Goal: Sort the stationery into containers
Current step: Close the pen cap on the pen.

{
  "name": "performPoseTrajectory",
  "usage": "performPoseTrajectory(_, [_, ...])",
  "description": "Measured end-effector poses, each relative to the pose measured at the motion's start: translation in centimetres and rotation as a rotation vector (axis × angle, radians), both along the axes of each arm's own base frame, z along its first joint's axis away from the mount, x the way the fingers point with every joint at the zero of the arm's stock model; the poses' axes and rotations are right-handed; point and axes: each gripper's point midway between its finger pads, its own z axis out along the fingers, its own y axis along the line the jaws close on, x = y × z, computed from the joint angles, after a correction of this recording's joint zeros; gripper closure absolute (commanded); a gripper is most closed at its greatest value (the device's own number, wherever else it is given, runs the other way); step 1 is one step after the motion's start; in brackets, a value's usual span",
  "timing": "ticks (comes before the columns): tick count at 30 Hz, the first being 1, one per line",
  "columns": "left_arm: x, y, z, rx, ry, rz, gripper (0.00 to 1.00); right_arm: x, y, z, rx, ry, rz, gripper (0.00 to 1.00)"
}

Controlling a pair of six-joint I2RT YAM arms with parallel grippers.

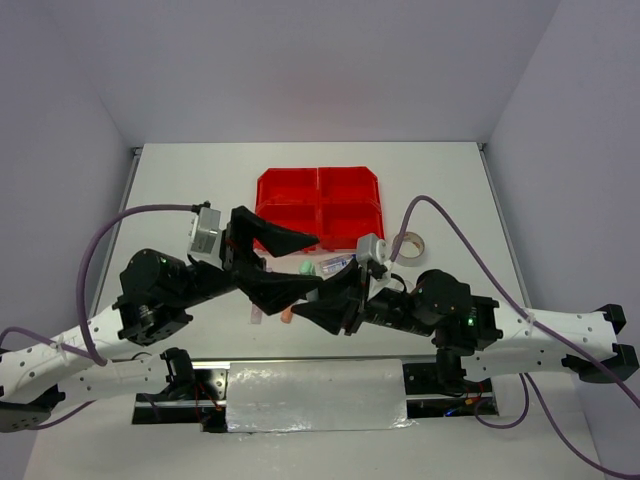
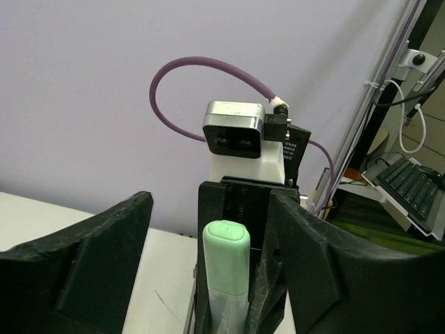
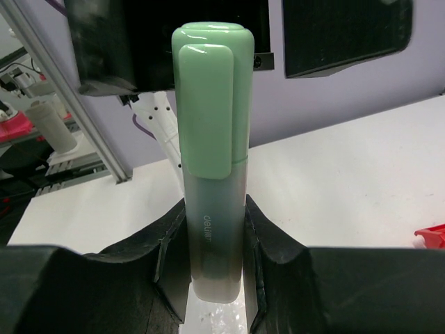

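I should use my right gripper to put the green highlighter down in the near red compartment [image 1: 279, 243] farthest from the tape roll.
My right gripper [image 3: 212, 233] is shut on the lower body of a green highlighter [image 3: 208, 132] and holds it upright above the table. My left gripper [image 2: 212, 205] is open, with its fingers spread wide on either side of the highlighter [image 2: 226, 261] and not touching it. In the top view the two grippers meet nose to nose, the left gripper [image 1: 300, 265] against the right gripper [image 1: 320, 295]. Only a pale green tip [image 1: 306, 268] shows between them. The red containers [image 1: 318, 200] stand just beyond them, and a corner shows in the right wrist view [image 3: 431, 235].
A beige tape roll [image 1: 408, 246] lies right of the containers. A blue-capped glue tube [image 1: 335, 264] lies behind the grippers. Pink and orange highlighter ends [image 1: 270, 313] show under the left arm. Both arms and their purple cables crowd the near middle.
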Motion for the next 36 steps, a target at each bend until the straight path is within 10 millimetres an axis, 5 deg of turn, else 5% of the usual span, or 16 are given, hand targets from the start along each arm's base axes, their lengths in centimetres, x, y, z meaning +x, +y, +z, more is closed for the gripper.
performPoseTrajectory(2, [0.1,-0.1,-0.2,0.009,0.006,-0.001,0.41,0.0,0.0,0.0,0.0,0.0,0.001,1.0])
performPoseTrajectory(7, [0.0,-0.5,-0.4,0.021,0.011,-0.013,0.64,0.2,0.0,-0.1,-0.006,0.003,-0.006,1.0])
performPoseTrajectory(11, [-0.1,-0.6,-0.4,0.024,0.017,-0.024,1.0,0.5,-0.1,-0.1,-0.013,0.0,-0.014,1.0])
performPoseTrajectory(36, [1.5,1.1,1.5,-0.17,0.017,0.062,1.0,3.0,0.7,3.2,-0.19,-0.065,0.049,1.0])
